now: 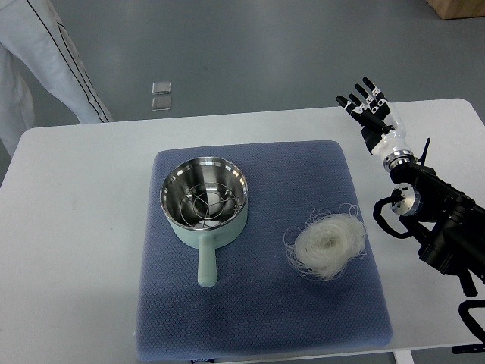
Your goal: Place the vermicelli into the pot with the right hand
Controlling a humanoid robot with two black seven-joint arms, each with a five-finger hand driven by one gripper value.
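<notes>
I need to close my right gripper on the middle of the white vermicelli nest (332,243) on the blue mat next.
A pale green pot (204,203) with a shiny steel inside and a wire rack in it stands on the left half of the blue mat (261,311), its handle pointing toward me. A white nest of vermicelli (328,244) lies on the mat's right half. My right hand (368,106) hovers over the table's far right, beyond the mat's corner, well above the vermicelli in the picture. Its fingers are spread and hold nothing. The left arm does not show.
The white table (76,250) carries the mat. A person in white clothing (38,61) stands at the far left beyond the table. Two small clear squares (161,95) lie on the grey floor behind it.
</notes>
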